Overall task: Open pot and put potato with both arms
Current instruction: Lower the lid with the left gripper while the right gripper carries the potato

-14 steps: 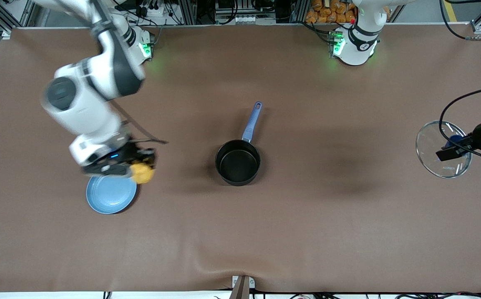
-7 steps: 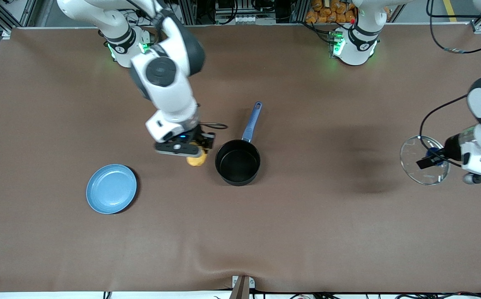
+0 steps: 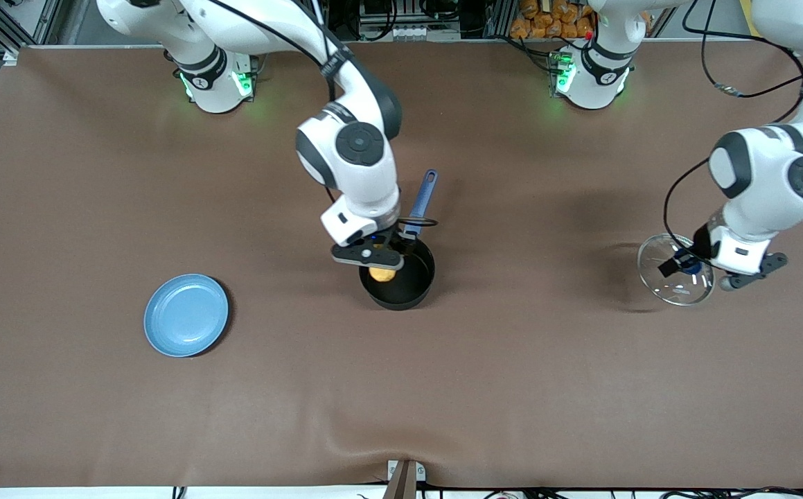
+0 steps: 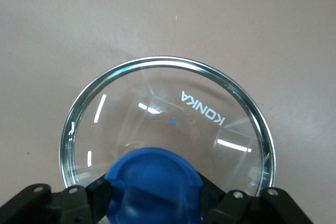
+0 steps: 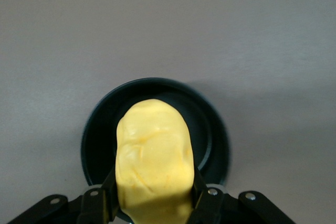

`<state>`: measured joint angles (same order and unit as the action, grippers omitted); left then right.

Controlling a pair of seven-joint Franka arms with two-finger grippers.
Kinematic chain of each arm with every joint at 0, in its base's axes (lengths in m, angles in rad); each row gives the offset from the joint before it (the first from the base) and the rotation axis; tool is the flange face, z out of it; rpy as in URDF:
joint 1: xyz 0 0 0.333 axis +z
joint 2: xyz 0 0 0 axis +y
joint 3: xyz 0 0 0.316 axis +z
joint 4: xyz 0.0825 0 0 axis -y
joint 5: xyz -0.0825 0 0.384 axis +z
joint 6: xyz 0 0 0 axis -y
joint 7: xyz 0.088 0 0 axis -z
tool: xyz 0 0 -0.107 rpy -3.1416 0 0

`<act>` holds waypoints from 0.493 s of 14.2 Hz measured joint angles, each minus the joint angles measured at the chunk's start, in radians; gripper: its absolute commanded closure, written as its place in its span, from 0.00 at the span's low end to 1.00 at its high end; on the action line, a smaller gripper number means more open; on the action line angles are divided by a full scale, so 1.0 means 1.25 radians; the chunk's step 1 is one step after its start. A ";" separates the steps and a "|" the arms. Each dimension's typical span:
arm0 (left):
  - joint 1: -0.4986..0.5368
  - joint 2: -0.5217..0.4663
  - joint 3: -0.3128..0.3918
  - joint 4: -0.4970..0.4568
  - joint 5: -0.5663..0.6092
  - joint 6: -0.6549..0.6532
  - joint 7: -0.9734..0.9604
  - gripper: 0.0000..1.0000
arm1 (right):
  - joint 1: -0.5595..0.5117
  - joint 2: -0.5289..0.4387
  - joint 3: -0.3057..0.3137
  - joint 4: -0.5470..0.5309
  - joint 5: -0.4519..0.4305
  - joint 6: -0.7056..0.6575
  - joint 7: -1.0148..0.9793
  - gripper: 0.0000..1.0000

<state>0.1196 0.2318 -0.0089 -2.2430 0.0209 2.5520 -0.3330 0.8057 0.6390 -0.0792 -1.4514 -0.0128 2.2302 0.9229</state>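
Next, my left gripper sets the clear glass lid down and lets go of it on the brown table cover, at the lid's shadow [image 3: 635, 274] facing the pot.
The black pot [image 3: 404, 287] with its blue handle [image 3: 421, 201] stands open mid-table. My right gripper [image 3: 380, 267] is shut on the yellow potato [image 3: 382, 274] and holds it over the pot's mouth. In the right wrist view the potato [image 5: 154, 156] sits between the fingers [image 5: 107, 192] above the pot [image 5: 94, 140]. My left gripper [image 3: 685, 265] is shut on the blue knob [image 4: 153, 179] of the clear glass lid [image 3: 671, 284], held low over the table toward the left arm's end. The lid's glass and metal rim [image 4: 210, 72] fill the left wrist view.
A flat light-blue plate [image 3: 186, 324] lies toward the right arm's end of the table, nearer the front camera than the pot. The brown table cover [image 3: 512, 381] runs under everything. A cable loops from the left arm's wrist.
My right gripper carried the potato from beside the plate across to over the pot. My left gripper moved the lid toward the pot's side and lower over the table.
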 measured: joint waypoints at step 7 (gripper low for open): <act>-0.032 0.048 -0.004 -0.015 0.038 0.024 0.004 1.00 | 0.009 0.065 -0.001 0.012 -0.004 0.049 0.008 1.00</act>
<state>0.0796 0.2918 -0.0137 -2.2622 0.0690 2.5821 -0.3284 0.8176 0.7197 -0.0804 -1.4368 -0.0181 2.2913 0.9331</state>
